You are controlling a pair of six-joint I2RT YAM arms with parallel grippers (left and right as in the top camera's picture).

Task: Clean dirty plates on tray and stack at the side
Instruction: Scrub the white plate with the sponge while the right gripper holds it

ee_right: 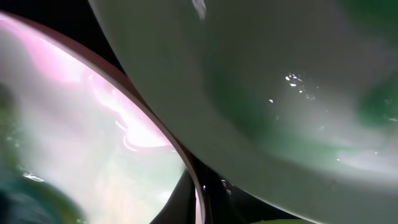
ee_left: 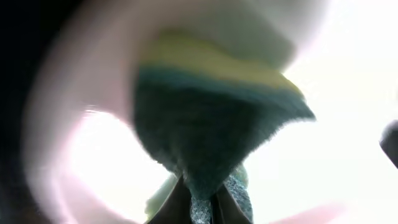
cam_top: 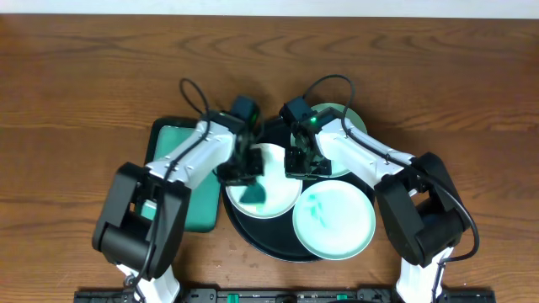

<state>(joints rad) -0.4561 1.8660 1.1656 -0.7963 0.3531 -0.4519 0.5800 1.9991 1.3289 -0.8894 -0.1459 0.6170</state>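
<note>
The sponge will go down in the middle of the teal-green rectangular tray (cam_top: 183, 172) from my left gripper.
The black tray (cam_top: 278, 246) holds a white plate (cam_top: 274, 172) and a mint plate (cam_top: 337, 225) with teal smears. A second mint plate (cam_top: 341, 118) lies at the tray's back right, under my right arm. My left gripper (cam_top: 242, 171) is over the white plate's left part, shut on a green and yellow sponge (ee_left: 211, 112) that presses on the plate (ee_left: 336, 93). The sponge sticks out just beyond its fingers. My right gripper (cam_top: 301, 164) is shut on the white plate's right rim (ee_right: 186, 162), with the back mint plate (ee_right: 280, 93) close beside it.
A teal-green rectangular tray (cam_top: 181, 139) lies left of the black tray, partly under my left arm. Brown wood tabletop (cam_top: 76, 101) lies all around. Both arms cross over the tray's back half.
</note>
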